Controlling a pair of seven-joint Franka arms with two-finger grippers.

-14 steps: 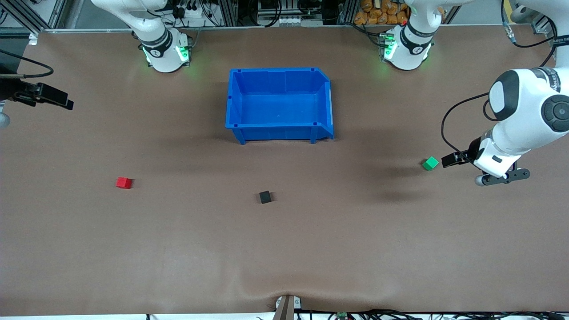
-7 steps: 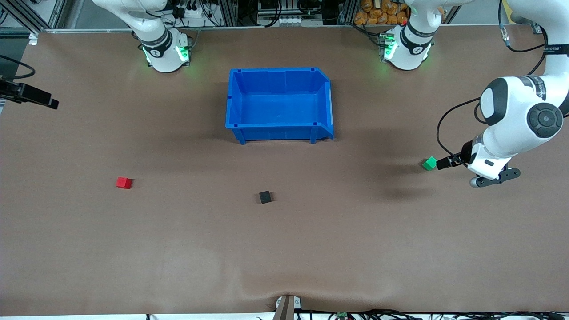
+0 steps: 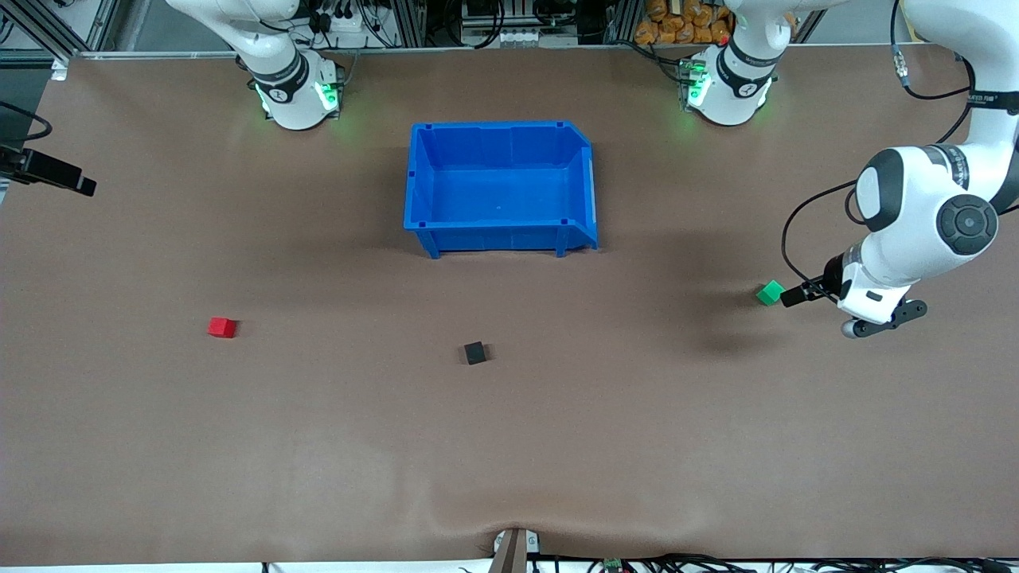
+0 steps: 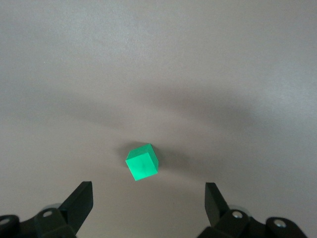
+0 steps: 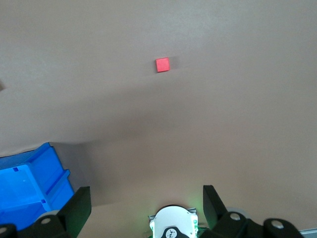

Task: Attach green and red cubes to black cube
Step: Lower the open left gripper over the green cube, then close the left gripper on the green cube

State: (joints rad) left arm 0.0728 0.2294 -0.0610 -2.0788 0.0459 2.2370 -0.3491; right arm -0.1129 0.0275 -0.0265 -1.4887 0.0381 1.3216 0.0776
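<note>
Next, my left gripper grips the opposite sides of the green cube (image 3: 770, 293) (image 4: 142, 163), with the cube's body between its fingers.
The green cube (image 3: 769, 293) lies on the brown table toward the left arm's end. My left gripper (image 3: 794, 296) hangs well above the table, near it. In the left wrist view this gripper (image 4: 148, 197) is open, and the green cube (image 4: 142, 162) sits just ahead of the fingertips, not between them. The red cube (image 3: 222, 327) lies toward the right arm's end. It shows small in the right wrist view (image 5: 162, 64). The black cube (image 3: 475, 352) rests mid-table, nearer the camera than the bin. My right gripper (image 5: 146, 198) is open and empty, high at the table's end (image 3: 56, 171).
A large blue bin (image 3: 500, 187) stands empty in the middle, between the two arm bases; a corner of it shows in the right wrist view (image 5: 29, 183). The right arm's base (image 5: 173, 225) also shows there. Bare brown table lies around the three cubes.
The left arm's hand has come down a little near the green cube. The right gripper has drawn back toward the table's end. No cube has moved.
</note>
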